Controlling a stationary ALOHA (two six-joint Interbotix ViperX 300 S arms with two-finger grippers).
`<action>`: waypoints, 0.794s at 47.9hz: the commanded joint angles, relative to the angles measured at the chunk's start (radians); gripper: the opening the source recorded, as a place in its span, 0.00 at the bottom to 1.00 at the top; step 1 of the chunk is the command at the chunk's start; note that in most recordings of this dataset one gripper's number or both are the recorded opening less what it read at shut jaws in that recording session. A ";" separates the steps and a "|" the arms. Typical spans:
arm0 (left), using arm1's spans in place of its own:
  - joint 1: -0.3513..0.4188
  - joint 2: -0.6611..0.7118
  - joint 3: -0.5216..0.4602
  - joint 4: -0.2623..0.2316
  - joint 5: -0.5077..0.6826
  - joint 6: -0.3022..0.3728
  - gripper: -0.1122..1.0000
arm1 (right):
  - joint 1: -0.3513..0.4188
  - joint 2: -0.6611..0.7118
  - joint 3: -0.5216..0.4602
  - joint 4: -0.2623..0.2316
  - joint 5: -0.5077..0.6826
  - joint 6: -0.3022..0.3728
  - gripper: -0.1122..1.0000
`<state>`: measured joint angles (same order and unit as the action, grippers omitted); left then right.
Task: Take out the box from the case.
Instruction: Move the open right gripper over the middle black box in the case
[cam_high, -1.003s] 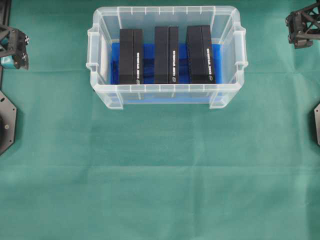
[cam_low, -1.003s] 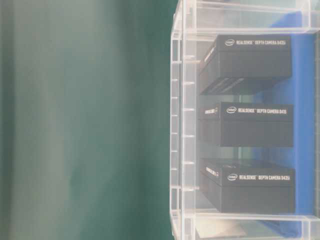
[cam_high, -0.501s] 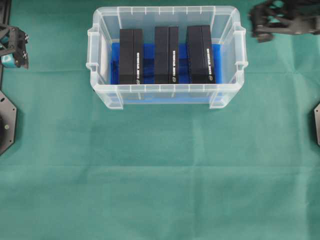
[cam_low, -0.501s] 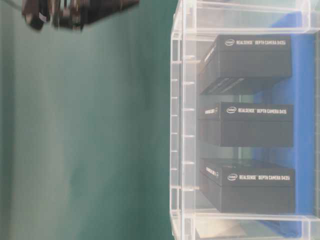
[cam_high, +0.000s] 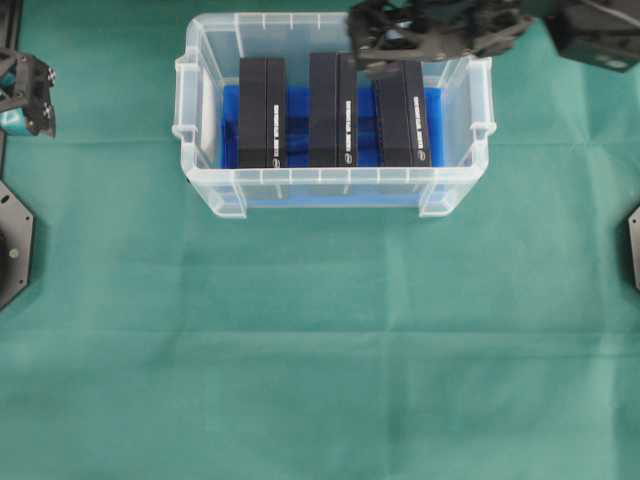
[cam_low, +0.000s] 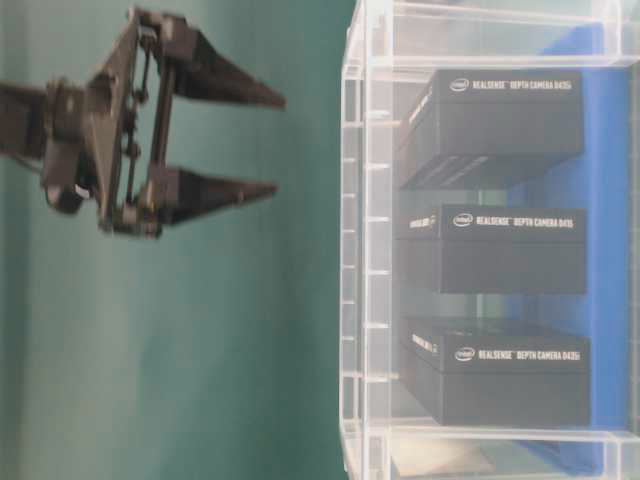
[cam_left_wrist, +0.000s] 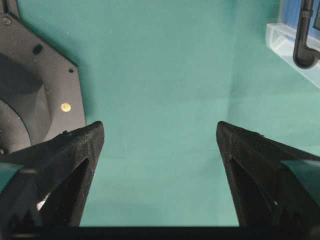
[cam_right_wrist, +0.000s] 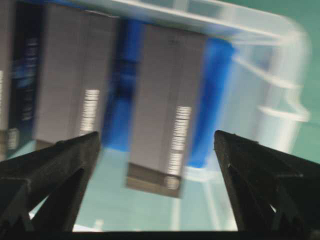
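The middle box is between the other black boxes. Next, my right gripper should go to the middle box's long sides (cam_high: 333, 107) (cam_right_wrist: 74, 92) and close there, about halfway along.
The clear case (cam_high: 320, 178) stands at the back middle of the green cloth, its bottom lined in blue. Three black boxes stand in it side by side: left box (cam_high: 262, 112), middle box (cam_high: 332, 110), right box (cam_high: 402, 115). My right gripper (cam_high: 362, 42) hovers open above the case's far side, over the far ends of the middle and right boxes. In the table-level view the right gripper (cam_low: 278, 143) is well clear of the case rim (cam_low: 352, 250). The blurred right wrist view has a box (cam_right_wrist: 167, 110) below the spread right gripper (cam_right_wrist: 156, 135). My left gripper (cam_high: 20, 95) stays open at the far left.
Green cloth covers the table. A black base plate (cam_left_wrist: 30, 90) lies beside the left gripper (cam_left_wrist: 159, 127), and a case corner (cam_left_wrist: 295, 40) shows at that view's top right. Another black plate (cam_high: 12, 245) sits at the overhead view's left edge.
My right arm has swept left from the table's far right corner to above the case's far side, jaws still open. The left arm and the boxes have not moved.
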<state>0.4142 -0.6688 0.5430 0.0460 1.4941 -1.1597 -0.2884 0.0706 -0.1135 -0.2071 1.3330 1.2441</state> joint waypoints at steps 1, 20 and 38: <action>0.003 -0.009 -0.014 0.003 0.002 0.000 0.88 | 0.015 0.021 -0.074 -0.002 -0.005 0.009 0.96; 0.003 -0.026 -0.011 0.003 0.003 0.002 0.88 | 0.048 0.114 -0.193 0.002 -0.012 0.067 0.96; 0.003 -0.037 -0.006 0.003 0.005 0.002 0.88 | 0.051 0.130 -0.206 0.009 -0.012 0.081 0.96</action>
<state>0.4142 -0.7026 0.5446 0.0460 1.4987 -1.1582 -0.2378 0.2148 -0.2915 -0.2010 1.3254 1.3238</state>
